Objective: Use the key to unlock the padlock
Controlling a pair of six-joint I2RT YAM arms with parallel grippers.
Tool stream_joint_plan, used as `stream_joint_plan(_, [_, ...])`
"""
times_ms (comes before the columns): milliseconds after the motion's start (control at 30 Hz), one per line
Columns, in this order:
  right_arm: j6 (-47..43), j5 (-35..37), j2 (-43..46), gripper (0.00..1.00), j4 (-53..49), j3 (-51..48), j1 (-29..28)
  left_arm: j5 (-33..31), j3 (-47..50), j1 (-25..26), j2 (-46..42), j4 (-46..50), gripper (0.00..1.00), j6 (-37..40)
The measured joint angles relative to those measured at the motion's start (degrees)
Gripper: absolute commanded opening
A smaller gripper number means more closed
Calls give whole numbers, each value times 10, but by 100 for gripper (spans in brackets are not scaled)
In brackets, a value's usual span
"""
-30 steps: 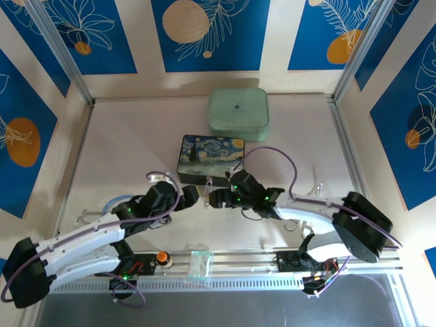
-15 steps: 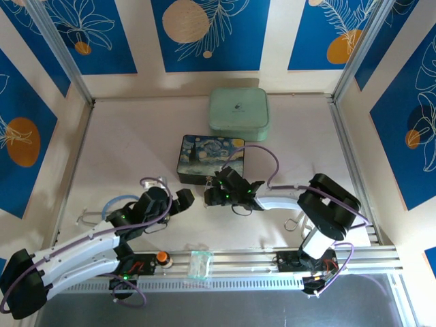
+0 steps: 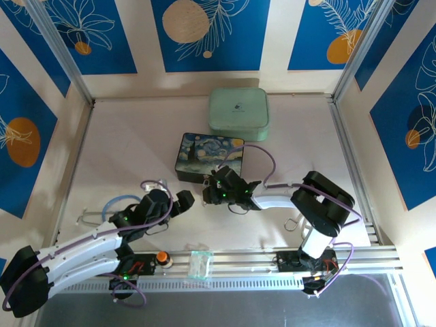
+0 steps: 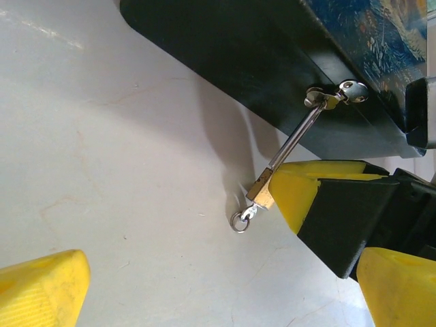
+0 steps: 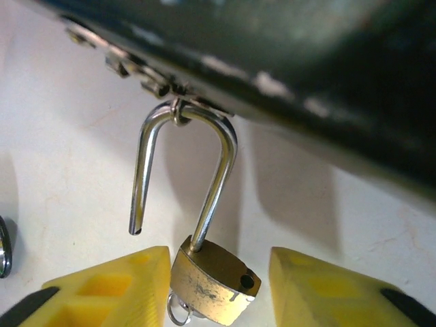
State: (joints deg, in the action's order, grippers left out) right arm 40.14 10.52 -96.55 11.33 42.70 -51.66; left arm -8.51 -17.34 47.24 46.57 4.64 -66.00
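Note:
I need to turn my right gripper and pinch the body's broad sides (image 5: 203, 291), because the padlock's brass body sits crooked with its narrow ends toward that gripper's fingers.
The small brass padlock (image 5: 212, 289) hangs by its silver shackle (image 5: 219, 180) from the hasp of the painted tin box (image 3: 211, 155). One shackle leg is out of the body, its free end in the air. The key (image 5: 178, 315) sticks out of the body's underside with its little ring. My right gripper (image 5: 218, 272) is open with its jaws either side of the brass body, and the left finger (image 5: 116, 283) touches it. In the left wrist view the padlock (image 4: 261, 193) and key (image 4: 245, 215) lie ahead of my open left gripper (image 4: 221, 272), which holds nothing.
A pale green tin (image 3: 238, 113) stands behind the painted box. On the front rail sit an orange button (image 3: 162, 257) and a clear plastic piece (image 3: 201, 264). Bare tabletop (image 3: 122, 157) lies left of the boxes.
My right arm has folded in and pushed its gripper left toward the padlock at the box front. My left gripper has drawn back a little to the left.

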Motion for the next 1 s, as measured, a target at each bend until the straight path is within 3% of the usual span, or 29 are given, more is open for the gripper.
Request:
stream_joint_plan(167, [2,-1,0,30,11,-5,-1,0,6,0,-3,-9,100,-6])
stream_joint_plan(267, [7,-10,2,20,44,-22,2,-1,10,0,-9,-8,99,-11])
stream_joint_plan(400, [15,-42,5,20,109,-52,14,-3,11,0,-16,-8,100,-12])
stream_joint_plan(567, [26,-46,18,39,102,-60,13,-21,11,0,-18,-3,100,-10])
stream_joint_plan(700, [40,3,27,59,19,-35,-17,-31,11,0,-10,-2,99,-2])
stream_joint_plan(1000, [54,62,-8,64,-63,31,-64,-33,5,-5,17,-4,100,10])
